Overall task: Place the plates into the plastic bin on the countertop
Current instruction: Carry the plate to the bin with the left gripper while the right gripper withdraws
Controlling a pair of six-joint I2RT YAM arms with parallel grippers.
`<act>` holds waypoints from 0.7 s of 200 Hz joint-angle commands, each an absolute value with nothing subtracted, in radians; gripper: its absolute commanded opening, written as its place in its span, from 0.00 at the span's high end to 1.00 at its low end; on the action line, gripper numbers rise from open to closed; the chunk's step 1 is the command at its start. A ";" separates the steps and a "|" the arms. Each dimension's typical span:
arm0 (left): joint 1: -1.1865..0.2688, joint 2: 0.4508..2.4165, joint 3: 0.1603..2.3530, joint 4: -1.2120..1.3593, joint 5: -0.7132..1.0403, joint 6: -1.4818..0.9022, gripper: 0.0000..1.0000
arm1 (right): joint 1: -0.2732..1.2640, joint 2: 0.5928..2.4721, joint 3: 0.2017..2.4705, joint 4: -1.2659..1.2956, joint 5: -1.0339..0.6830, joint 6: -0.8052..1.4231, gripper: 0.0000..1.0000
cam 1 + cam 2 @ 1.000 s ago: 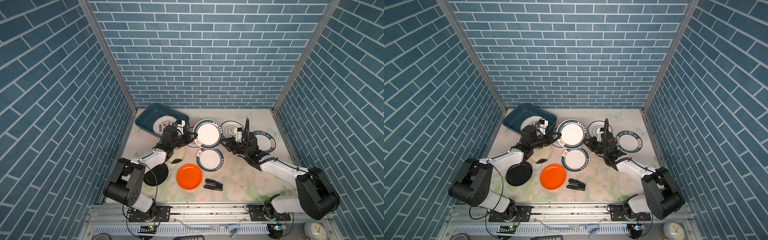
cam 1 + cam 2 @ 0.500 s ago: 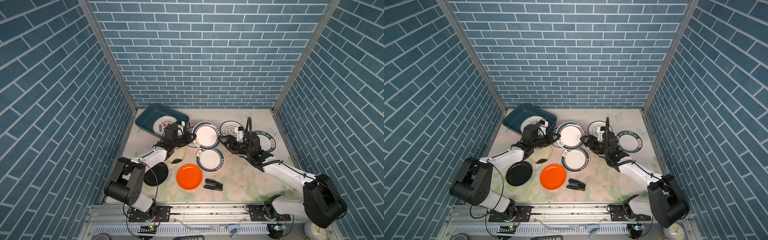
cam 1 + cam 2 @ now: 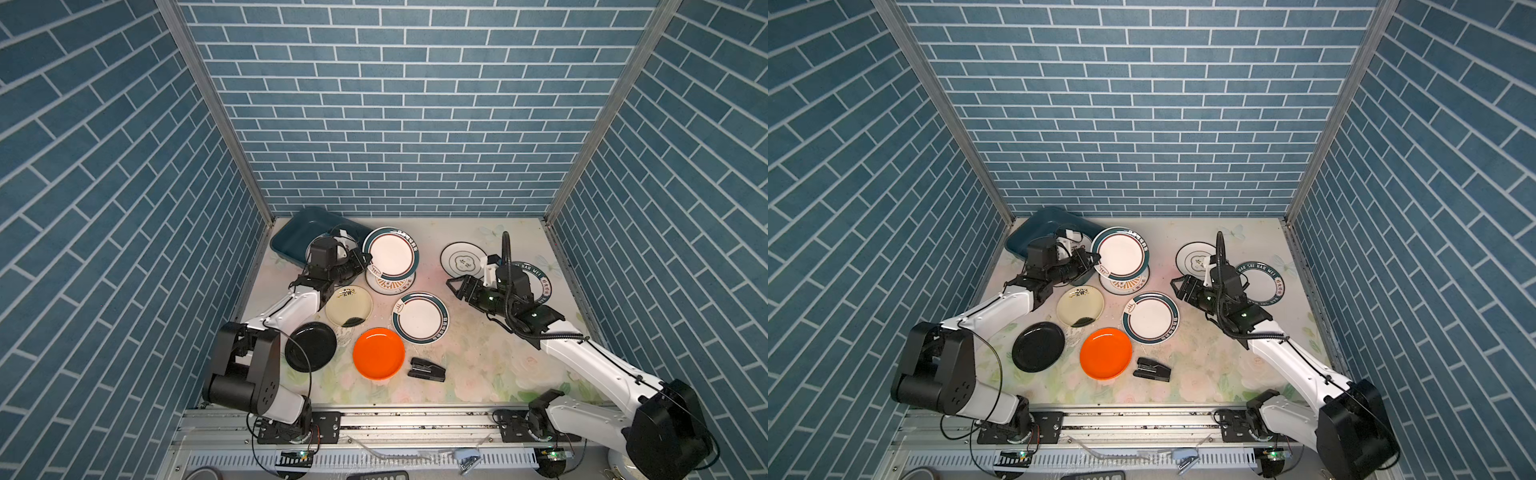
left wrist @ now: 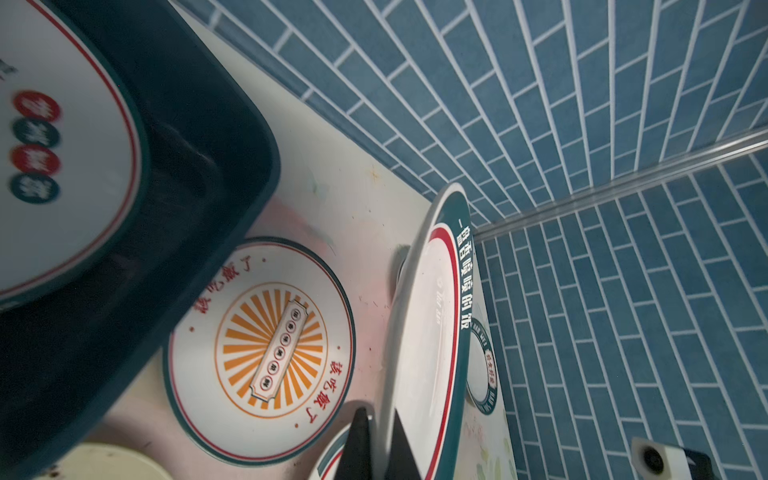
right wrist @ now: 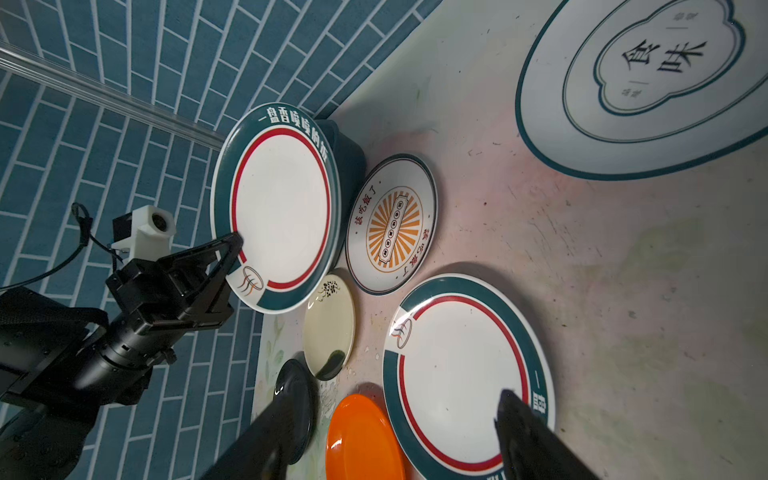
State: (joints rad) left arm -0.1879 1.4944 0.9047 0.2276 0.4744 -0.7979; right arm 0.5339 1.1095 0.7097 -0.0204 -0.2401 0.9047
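Observation:
Next, I let go of the teal-rimmed plate with my left gripper on top of the printed plate (image 3: 333,252) inside the dark teal bin.
My left gripper (image 3: 368,264) (image 4: 379,415) is shut on the rim of a white plate with a teal and red rim (image 3: 390,253) (image 4: 432,332), held tilted on edge above the countertop (image 3: 478,353). The dark teal plastic bin (image 3: 299,232) (image 4: 199,174) stands just beside it at the back left, with a printed plate (image 4: 62,166) lying inside. My right gripper (image 3: 454,289) (image 5: 397,395) is open and empty, well to the right of the held plate. On the countertop lie a sunburst plate (image 3: 390,284), a second teal-rimmed plate (image 3: 420,318), and cream (image 3: 348,306), black (image 3: 311,347) and orange (image 3: 378,353) plates.
Two more plates lie at the back right: one with a flower outline (image 3: 463,259) and a ring-lettered one (image 3: 540,282) partly under my right arm. A small black stapler-like object (image 3: 426,369) sits to the right of the orange plate. Blue brick walls close three sides.
My right gripper has opened and let go of the teal-rimmed plate. My left gripper, still shut on it, has carried it left and back toward the bin.

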 commanded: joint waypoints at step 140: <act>0.115 1.719 1.254 -0.119 0.219 -0.604 1.00 | 0.520 0.925 0.672 -0.228 -0.094 0.795 0.23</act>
